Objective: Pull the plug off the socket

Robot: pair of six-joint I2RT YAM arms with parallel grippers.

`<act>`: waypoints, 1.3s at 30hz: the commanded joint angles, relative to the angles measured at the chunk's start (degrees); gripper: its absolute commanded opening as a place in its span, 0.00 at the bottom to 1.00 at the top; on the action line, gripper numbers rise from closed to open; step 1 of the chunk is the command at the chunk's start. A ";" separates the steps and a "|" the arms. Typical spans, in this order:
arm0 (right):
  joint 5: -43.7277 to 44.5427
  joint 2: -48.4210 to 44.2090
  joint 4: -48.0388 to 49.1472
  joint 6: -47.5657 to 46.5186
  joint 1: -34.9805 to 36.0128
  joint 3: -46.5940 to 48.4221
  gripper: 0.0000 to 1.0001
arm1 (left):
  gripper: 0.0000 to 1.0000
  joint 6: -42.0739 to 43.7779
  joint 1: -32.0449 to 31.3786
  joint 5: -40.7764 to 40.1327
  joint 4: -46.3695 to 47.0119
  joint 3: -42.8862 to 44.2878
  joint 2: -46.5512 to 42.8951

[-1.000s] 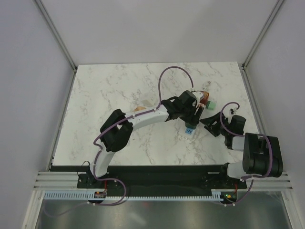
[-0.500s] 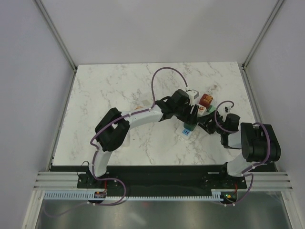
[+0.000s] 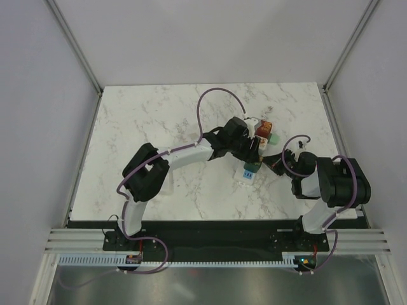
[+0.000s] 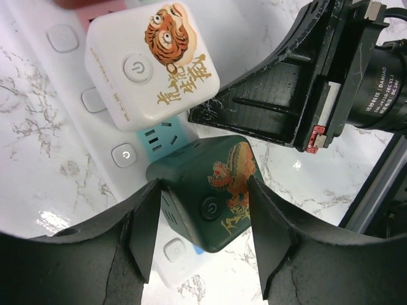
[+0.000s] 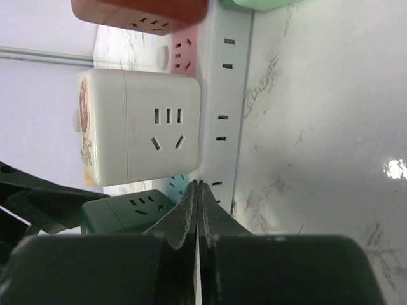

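Note:
The green plug sits crooked at my left fingertips; I will open and take its sides (image 4: 180, 206) deeper and squarely before pulling it off.
The socket (image 4: 124, 154) is a long white strip with small round buttons, lying slantwise on the marble. A dark green cube plug (image 4: 210, 197) with a gold dragon is tipped askew over the strip's near end. My left gripper (image 4: 204, 184) straddles this green plug (image 3: 252, 166), both fingertips against its sides. A white tiger cube plug (image 4: 152, 60) sits in the neighbouring outlet. My right gripper (image 5: 198, 185) is shut on nothing, its tips pressed against the socket's (image 5: 222, 82) side wall between the white plug (image 5: 140, 127) and the green plug (image 5: 127, 213).
A red cube plug (image 5: 140, 13) and a pale green one (image 5: 254, 3) stand further along the strip. The two wrists crowd together at centre right of the table (image 3: 159, 114). A purple cable (image 3: 213, 101) arches over the left arm.
My left gripper has moved left with the strip, still at the green plug, jaws narrowing. The right gripper has moved left to the strip's side and has shut.

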 commanded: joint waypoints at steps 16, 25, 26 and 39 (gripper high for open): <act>9.88 -22.45 -19.69 -11.12 1.42 -1.95 0.10 | 1.00 0.21 -5.99 -17.49 -17.22 7.16 -3.26; 13.30 -26.50 -25.22 -12.70 0.10 -1.95 0.14 | 0.97 -0.66 -9.33 -24.99 -22.60 16.66 5.61; 13.65 -26.94 -25.67 -12.88 0.10 -2.04 0.14 | 0.96 -0.92 -9.34 -25.17 -22.86 16.93 5.97; 8.57 -22.02 -20.68 -11.74 0.01 -2.04 0.46 | 0.31 -2.33 -8.28 -21.49 -23.75 18.96 9.49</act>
